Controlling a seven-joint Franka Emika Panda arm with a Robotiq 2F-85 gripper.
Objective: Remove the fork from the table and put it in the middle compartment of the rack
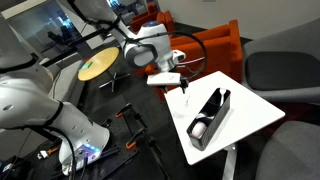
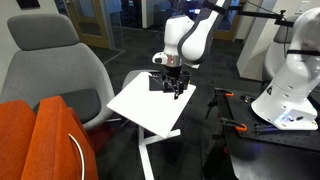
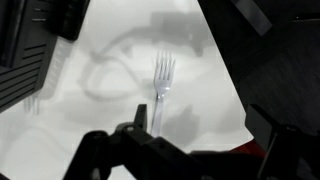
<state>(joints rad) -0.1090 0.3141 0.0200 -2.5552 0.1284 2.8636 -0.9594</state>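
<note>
My gripper is to close next on the neck of the fork (image 1: 184, 94) (image 3: 160, 97), where the fork's handle meets the head with the tines.
A pale plastic fork (image 3: 160, 85) lies on the white table (image 3: 120, 60), with its tines pointing away from me in the wrist view. My gripper (image 3: 200, 120) is open just above it. The fork's handle end runs close beside one finger, and nothing is between the jaws. In both exterior views the gripper (image 1: 178, 85) (image 2: 172, 90) hovers low over a corner of the table (image 1: 250, 110) (image 2: 140, 105). The black rack (image 1: 210, 115) lies along the table beside the gripper. The fork is too small to make out in the exterior views.
An orange chair (image 1: 215, 45) stands behind the table, and another orange seat (image 2: 45, 140) is near a grey armchair (image 2: 50, 60). A round tan table (image 1: 98, 67) stands nearby. Tools lie on a black table (image 1: 130, 125).
</note>
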